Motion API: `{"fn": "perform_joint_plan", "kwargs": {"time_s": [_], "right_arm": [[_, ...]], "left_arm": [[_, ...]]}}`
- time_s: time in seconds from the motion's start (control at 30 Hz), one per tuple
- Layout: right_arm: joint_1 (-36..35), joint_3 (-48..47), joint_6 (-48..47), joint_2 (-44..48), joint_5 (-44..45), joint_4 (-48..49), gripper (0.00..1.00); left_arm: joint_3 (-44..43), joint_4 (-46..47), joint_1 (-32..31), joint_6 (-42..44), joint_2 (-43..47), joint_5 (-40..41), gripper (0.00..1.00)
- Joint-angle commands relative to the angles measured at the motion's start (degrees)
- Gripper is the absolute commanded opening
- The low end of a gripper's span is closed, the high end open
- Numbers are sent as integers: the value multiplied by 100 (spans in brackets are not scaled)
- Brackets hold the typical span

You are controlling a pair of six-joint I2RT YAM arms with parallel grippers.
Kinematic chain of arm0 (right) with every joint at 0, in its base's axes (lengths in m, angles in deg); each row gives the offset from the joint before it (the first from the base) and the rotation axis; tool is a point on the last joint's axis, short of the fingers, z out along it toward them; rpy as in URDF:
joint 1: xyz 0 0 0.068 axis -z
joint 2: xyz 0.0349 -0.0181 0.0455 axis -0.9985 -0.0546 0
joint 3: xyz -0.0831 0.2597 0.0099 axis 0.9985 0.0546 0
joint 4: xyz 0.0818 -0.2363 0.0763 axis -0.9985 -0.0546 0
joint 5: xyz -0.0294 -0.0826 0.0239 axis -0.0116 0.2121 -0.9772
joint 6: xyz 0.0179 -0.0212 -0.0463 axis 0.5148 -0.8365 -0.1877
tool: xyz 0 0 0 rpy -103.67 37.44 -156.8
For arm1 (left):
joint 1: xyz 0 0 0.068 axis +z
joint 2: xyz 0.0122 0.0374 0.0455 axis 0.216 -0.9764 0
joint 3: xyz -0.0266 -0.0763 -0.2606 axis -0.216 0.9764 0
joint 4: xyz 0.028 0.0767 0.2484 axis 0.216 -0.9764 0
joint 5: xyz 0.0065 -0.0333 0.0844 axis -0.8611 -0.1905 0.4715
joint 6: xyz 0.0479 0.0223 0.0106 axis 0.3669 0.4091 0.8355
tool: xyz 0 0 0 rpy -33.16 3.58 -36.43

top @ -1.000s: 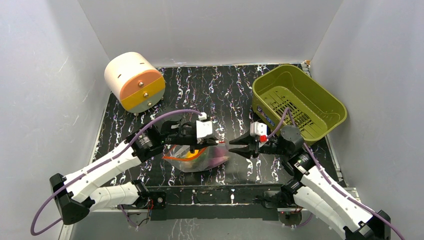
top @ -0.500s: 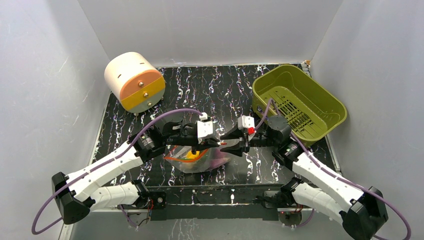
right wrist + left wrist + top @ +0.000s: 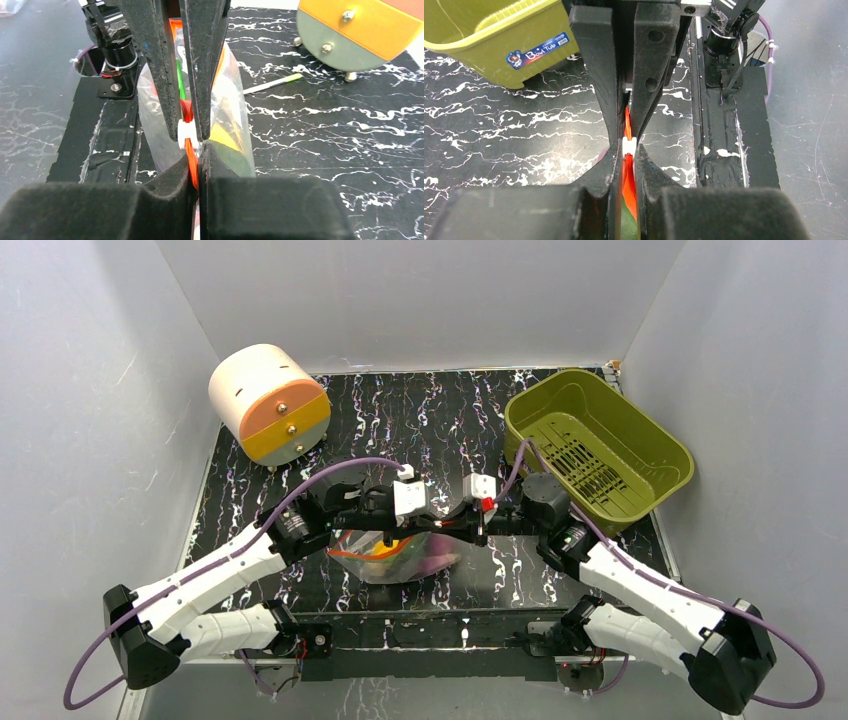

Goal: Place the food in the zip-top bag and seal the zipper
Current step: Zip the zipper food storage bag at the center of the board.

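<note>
Both grippers are crowded at the white slider, so the robot's right gripper should open and take the zipper's end (image 3: 192, 162) before the left gripper pulls the slider along.
The clear zip-top bag (image 3: 395, 558) hangs between my two grippers just above the table, with yellow (image 3: 223, 138), green (image 3: 234, 161) and purple (image 3: 433, 558) food showing through it. My left gripper (image 3: 428, 525) is shut on the orange-red zipper (image 3: 628, 165). My right gripper (image 3: 452, 528) faces it tip to tip and is also shut on the zipper (image 3: 190, 165). A white slider (image 3: 185, 136) sits on the strip where the two sets of fingertips meet; it also shows in the left wrist view (image 3: 629, 145). My left gripper (image 3: 628, 151) and right gripper (image 3: 196, 150) hide most of the strip.
An olive-green slotted basket (image 3: 655, 445) stands at the back right, also in the left wrist view (image 3: 484, 40). A cream, orange and yellow drum (image 3: 270, 403) stands at the back left. A thin white-green stick (image 3: 272, 84) lies on the black marbled table near the drum.
My right gripper has moved left to meet the left gripper and closed from open onto the zipper. The left gripper and the bag have stayed in place.
</note>
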Motion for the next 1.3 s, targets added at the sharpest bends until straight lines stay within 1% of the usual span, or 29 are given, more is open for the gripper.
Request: {"fn": "perform_joint_plan", "kwargs": {"time_s": [0.0, 0.13, 0.3, 0.5, 0.67, 0.73, 0.8, 0.83, 0.9, 0.93, 0.97, 1.13, 1.27], "right_arm": [[12, -104, -80, 527, 722, 204, 0], [8, 132, 28, 811, 849, 329, 0], [12, 413, 248, 1096, 1092, 705, 0], [12, 531, 330, 1275, 1230, 700, 0], [9, 701, 460, 1554, 1525, 688, 0], [9, 733, 482, 1601, 1500, 669, 0], [12, 669, 489, 1539, 1269, 574, 0], [9, 592, 485, 1470, 1020, 509, 7], [9, 379, 443, 1288, 605, 287, 30], [8, 266, 438, 1206, 448, 162, 36], [11, 167, 419, 1142, 337, 49, 39], [8, -192, 421, 1013, 229, -76, 41], [8, -252, 510, 940, 167, -18, 38]], "left_arm": [[-30, -338, 0, 55, 179, 55, 0], [-159, -667, -2, 165, 192, 197, 0], [-222, -878, -6, 141, 277, 319, 0], [-267, -1100, -7, 103, 453, 467, 0], [-324, -1324, -1, 168, 550, 592, 0], [-310, -1350, -2, 186, 613, 597, 0], [-276, -1289, 1, 187, 641, 548, 0], [-270, -1235, -3, 176, 641, 502, 0], [-243, -1120, -6, 125, 621, 378, 0], [-223, -1051, -7, 99, 597, 322, 0], [-187, -979, -8, 66, 586, 246, 0], [-94, -764, 0, -44, 481, 72, 0], [-92, -721, -3, -85, 458, 17, 0]]}}
